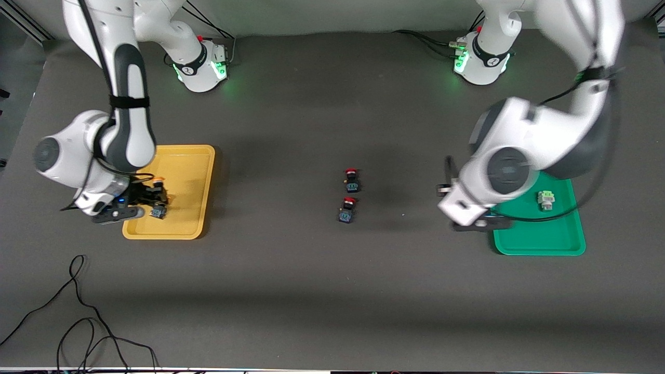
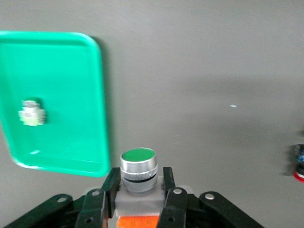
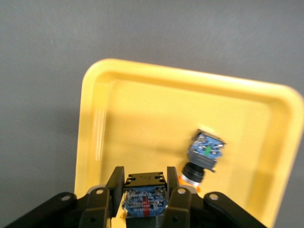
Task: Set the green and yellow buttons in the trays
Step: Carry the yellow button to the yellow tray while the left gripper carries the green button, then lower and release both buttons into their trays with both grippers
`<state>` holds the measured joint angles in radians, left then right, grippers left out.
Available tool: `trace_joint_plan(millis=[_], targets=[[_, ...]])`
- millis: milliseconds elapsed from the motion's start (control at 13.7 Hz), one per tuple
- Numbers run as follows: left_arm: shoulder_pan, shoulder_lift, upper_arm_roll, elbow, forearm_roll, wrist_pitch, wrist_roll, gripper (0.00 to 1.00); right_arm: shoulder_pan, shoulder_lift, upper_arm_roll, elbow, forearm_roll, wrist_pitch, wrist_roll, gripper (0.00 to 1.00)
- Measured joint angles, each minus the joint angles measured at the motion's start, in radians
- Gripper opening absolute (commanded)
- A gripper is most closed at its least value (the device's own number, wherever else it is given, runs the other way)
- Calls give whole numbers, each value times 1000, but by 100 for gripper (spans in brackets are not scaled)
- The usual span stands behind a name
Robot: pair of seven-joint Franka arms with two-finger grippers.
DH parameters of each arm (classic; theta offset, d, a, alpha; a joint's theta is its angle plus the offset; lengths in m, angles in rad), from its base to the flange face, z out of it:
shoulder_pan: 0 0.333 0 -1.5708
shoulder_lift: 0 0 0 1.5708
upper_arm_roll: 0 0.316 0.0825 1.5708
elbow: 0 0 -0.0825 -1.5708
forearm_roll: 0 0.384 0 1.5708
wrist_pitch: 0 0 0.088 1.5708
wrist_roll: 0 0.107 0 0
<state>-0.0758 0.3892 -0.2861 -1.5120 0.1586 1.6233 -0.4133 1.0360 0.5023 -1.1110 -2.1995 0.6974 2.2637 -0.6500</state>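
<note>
Next, I release the green-capped button from my left gripper in the green tray, between the other white-bodied button and the tray's mid-table rim [image 1: 518, 209] [image 2: 69, 103].
My right gripper [image 1: 153, 203] is low over the yellow tray [image 1: 189, 171], near its edge toward the right arm's end. In the right wrist view it [image 3: 145, 183] is shut on a black-bodied button [image 3: 145, 192]; its blue underside shows and its cap is hidden. A second black-bodied button [image 3: 204, 154] with an orange cap lies on its side in the yellow tray [image 3: 142, 109]. My left gripper [image 1: 479, 223] is over the table beside the green tray [image 1: 540, 241]. It [image 2: 139, 183] is shut on a white-bodied button [image 2: 138, 171] with a green cap. Another white-bodied button [image 1: 545, 199] lies in the green tray [image 2: 66, 61].
Two black switches with red caps [image 1: 352, 179] [image 1: 347, 210] lie mid-table, one nearer the front camera than the other. One shows at the edge of the left wrist view [image 2: 299, 164]. A black cable [image 1: 78, 311] loops on the table toward the right arm's end.
</note>
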Motion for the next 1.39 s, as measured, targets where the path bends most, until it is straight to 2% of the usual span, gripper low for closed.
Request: trace_joint_plan(millis=[146,219,292,365,511,731,1096,1388], targets=[[67,-12,5,1,24,-23,140,0,2,66,27,1,59,10,-9,29],[104,-11,10,0,31,-23,204,0,2,92,39,2,79,13,-9,52],[148,-9,14,-4,33,-22,275,0,3,111,47,3,89,14,-9,92],[195,-6,18,-12,34,-11,358,0,4,124,48,6,94,14,-9,100],[281,-3,21,-59,35,72,486,0,4,127,46,20,99,11,-6,100],[346,3,20,-217,35,293,539,0,15,123,22,72,96,-47,17,100],[374,9,22,-535,35,732,537,0,75,109,-129,294,-26,-359,127,100],[381,31,40,-633,35,878,537,0,126,97,-240,489,-98,-588,190,100]])
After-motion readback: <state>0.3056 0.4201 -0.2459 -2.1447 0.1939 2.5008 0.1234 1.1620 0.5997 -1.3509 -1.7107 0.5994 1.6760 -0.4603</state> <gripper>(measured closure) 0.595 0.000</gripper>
